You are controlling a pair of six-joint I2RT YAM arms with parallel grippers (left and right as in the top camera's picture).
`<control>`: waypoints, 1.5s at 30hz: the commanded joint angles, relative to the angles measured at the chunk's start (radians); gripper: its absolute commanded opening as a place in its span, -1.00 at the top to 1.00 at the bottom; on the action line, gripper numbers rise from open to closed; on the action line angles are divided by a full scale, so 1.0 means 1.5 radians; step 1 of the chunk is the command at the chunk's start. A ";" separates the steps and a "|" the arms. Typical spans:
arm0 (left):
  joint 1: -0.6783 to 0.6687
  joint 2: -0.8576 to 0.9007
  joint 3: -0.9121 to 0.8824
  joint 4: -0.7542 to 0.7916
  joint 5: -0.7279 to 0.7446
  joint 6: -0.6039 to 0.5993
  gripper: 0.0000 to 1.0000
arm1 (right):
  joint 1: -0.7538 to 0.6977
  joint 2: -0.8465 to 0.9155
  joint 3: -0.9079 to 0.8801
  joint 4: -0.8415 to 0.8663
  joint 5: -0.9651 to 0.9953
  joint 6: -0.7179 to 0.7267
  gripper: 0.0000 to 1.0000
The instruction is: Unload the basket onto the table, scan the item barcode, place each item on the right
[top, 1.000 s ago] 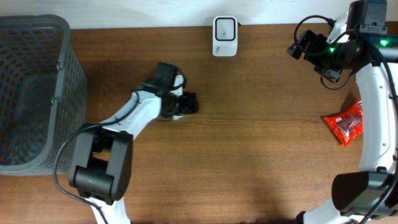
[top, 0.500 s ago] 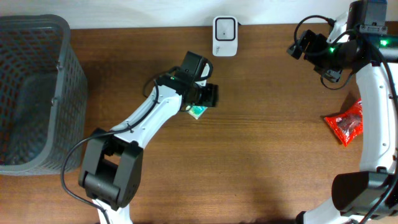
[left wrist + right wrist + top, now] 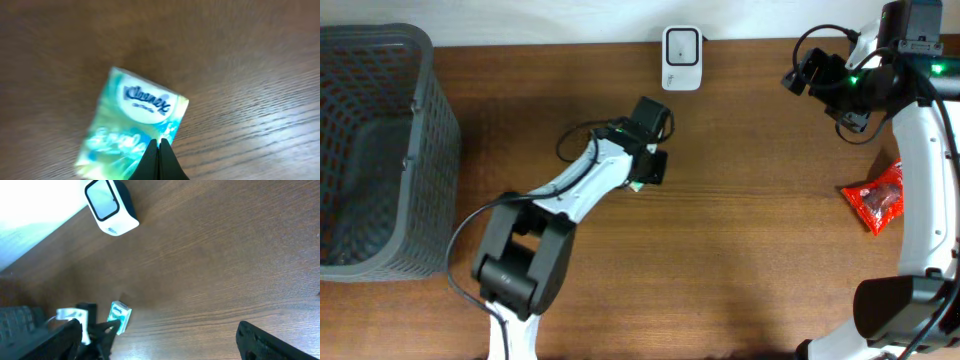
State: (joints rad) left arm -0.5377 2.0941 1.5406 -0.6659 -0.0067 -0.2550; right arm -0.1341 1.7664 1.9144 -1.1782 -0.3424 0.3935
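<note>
I have my left gripper shut and it meets only the flat pack's edge, so next I back away, open and take the pack [image 3: 120, 135] by its body before scanning.
The item, a small green-and-white Kleenex tissue pack [image 3: 135, 125], lies on the wooden table at centre [image 3: 638, 185]. It also shows in the right wrist view [image 3: 120, 316]. My left gripper [image 3: 157, 143] is shut, its two dark fingertips pressed together over the pack's near edge. Whether they pinch the wrapper I cannot tell. From overhead the left gripper [image 3: 643, 178] covers most of the pack. The white barcode scanner [image 3: 681, 58] stands at the table's back edge [image 3: 110, 207]. My right gripper [image 3: 808, 72] hangs open, high at the back right, holding nothing.
A grey mesh basket [image 3: 380, 150] fills the left end of the table. A red snack packet [image 3: 878, 198] lies near the right edge, beside the right arm. Bare wood lies between the pack and the scanner.
The left arm has swung right and toward the scanner, and its jaws have closed from wide open to shut. The tissue pack came into view beneath it. The right arm has not moved.
</note>
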 commanded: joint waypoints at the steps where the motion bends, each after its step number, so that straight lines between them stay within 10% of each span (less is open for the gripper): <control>1: -0.004 0.023 0.008 0.001 0.013 -0.017 1.00 | 0.002 0.003 0.002 0.000 -0.001 0.005 -0.97; 45: 0.032 0.026 0.086 -0.116 -0.045 -0.032 1.00 | 0.002 0.003 0.002 0.000 -0.001 0.005 -0.97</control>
State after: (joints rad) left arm -0.4881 2.1471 1.7359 -0.8654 -0.1009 -0.2955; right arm -0.1341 1.7664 1.9144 -1.1782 -0.3424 0.3943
